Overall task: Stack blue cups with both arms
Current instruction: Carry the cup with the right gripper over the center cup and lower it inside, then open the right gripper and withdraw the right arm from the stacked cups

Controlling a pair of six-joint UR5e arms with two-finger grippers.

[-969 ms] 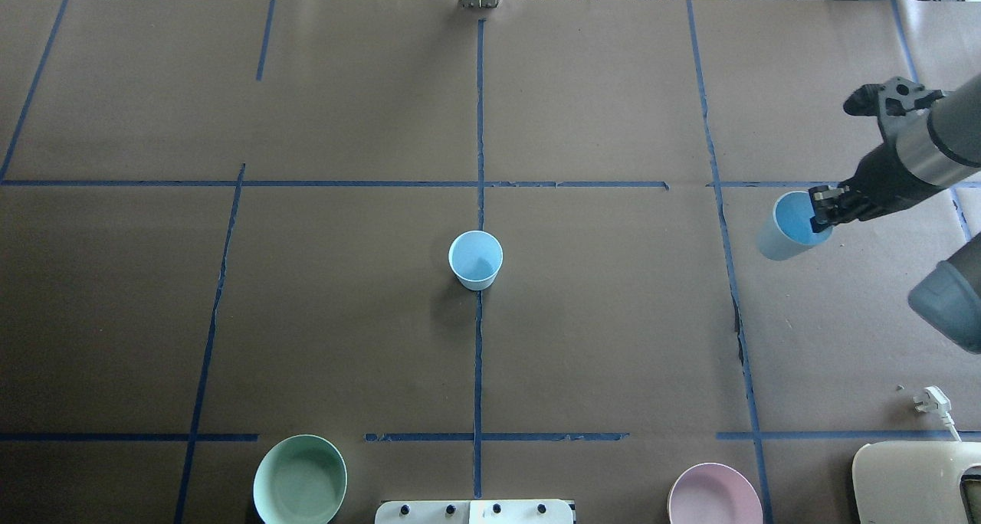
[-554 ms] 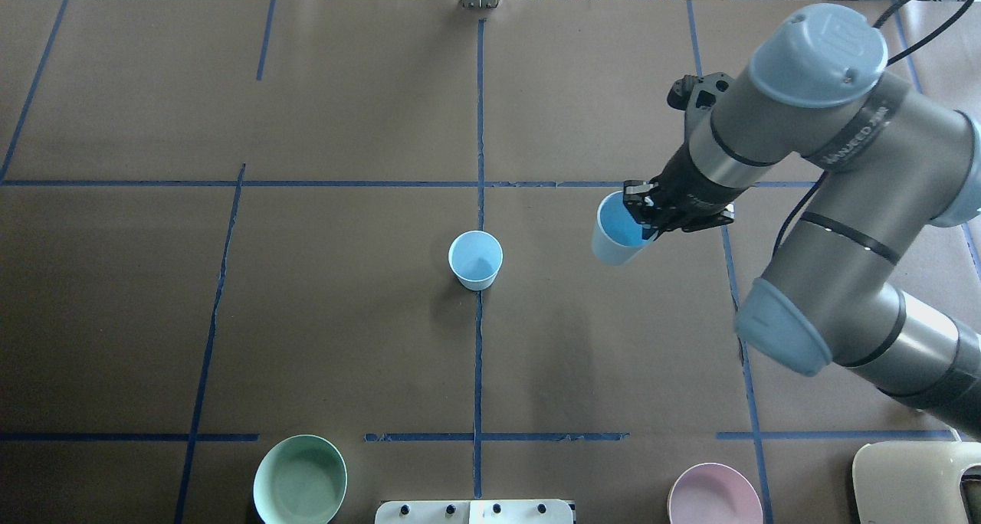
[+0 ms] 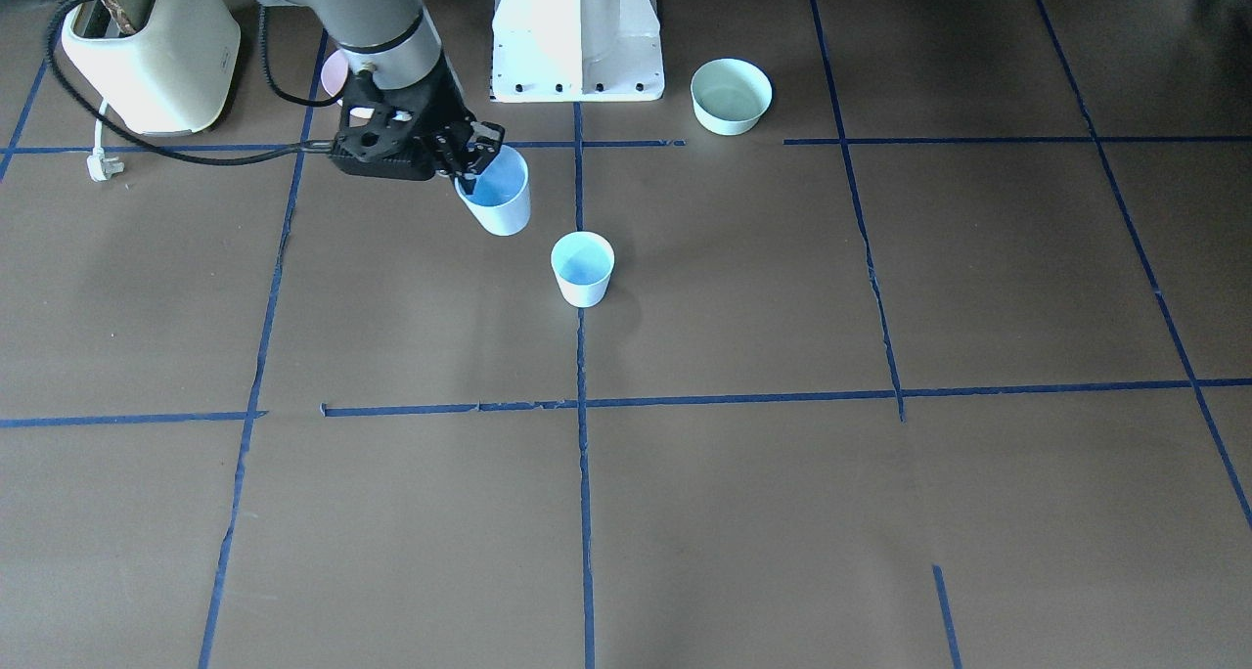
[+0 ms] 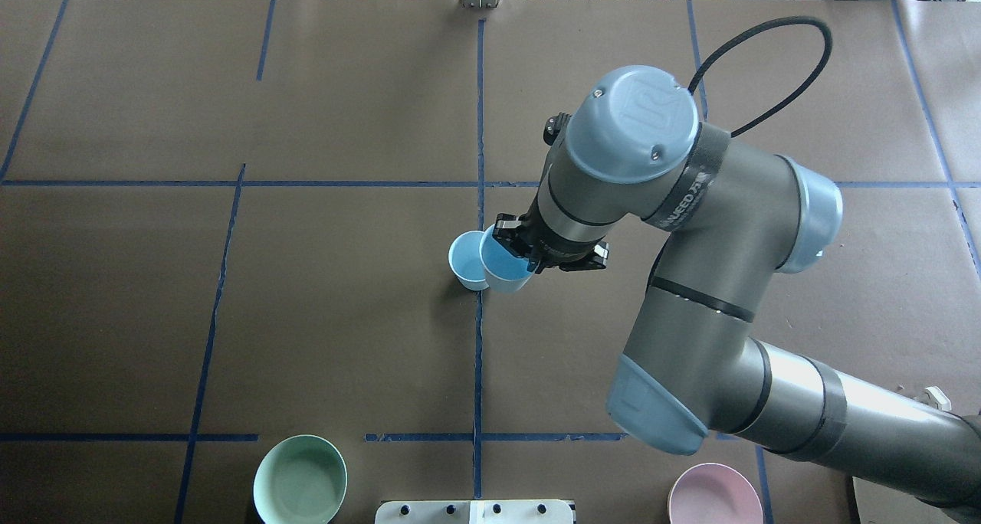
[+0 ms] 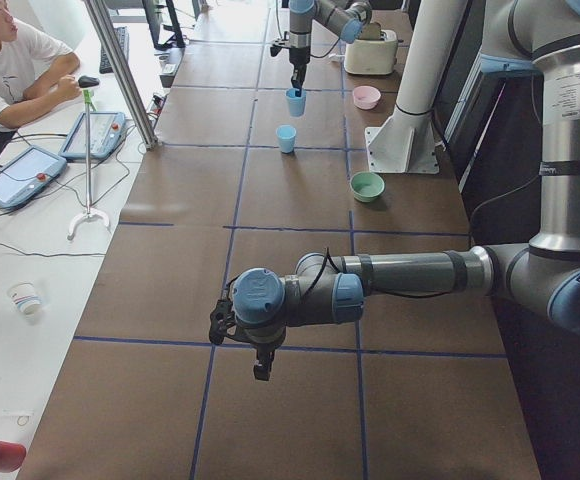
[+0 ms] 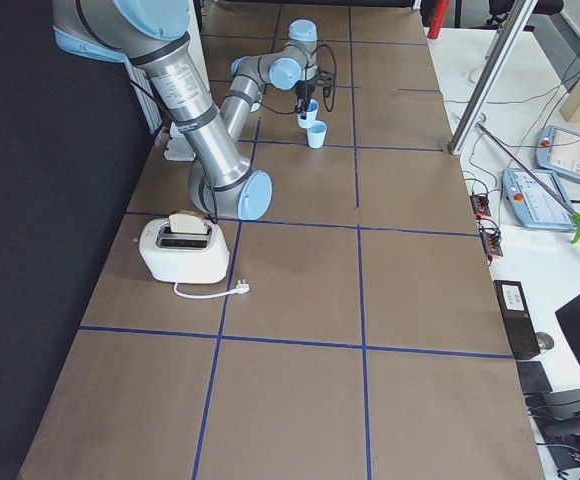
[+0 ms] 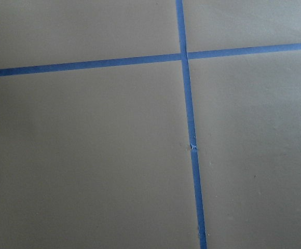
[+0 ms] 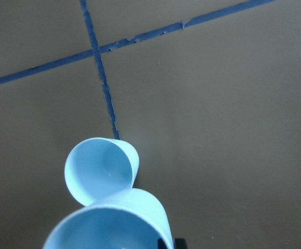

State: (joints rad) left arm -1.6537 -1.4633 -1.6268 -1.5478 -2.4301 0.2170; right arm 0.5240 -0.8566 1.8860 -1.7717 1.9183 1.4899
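Next, my right gripper lets go of the held blue cup inside the blue cup standing on the tape line (image 3: 583, 254) (image 8: 99, 170).
One blue cup (image 4: 464, 262) stands upright at the table's middle, on a blue tape line. My right gripper (image 4: 521, 252) is shut on the rim of the second blue cup (image 4: 506, 270), with one finger inside it. It holds that cup in the air just right of the standing cup, overlapping its rim in the overhead view. The front view shows the held cup (image 3: 499, 198) apart from the standing cup (image 3: 583, 270). The right wrist view shows the held cup (image 8: 114, 223) with the standing cup (image 8: 101, 168) below it. My left gripper (image 5: 260, 372) hangs over bare table far from both cups; I cannot tell whether it is open.
A mint-green bowl (image 4: 300, 479) and a pink bowl (image 4: 713, 495) sit near the robot's edge, either side of the white pedestal (image 3: 577, 33). A toaster (image 3: 152, 48) with a loose plug (image 3: 101, 165) stands at the robot's right. An operator (image 5: 10, 60) sits beyond the far edge.
My right arm has swung left across the table with the blue cup in its grip, from the right side to just beside the standing cup. The standing cup has not moved.
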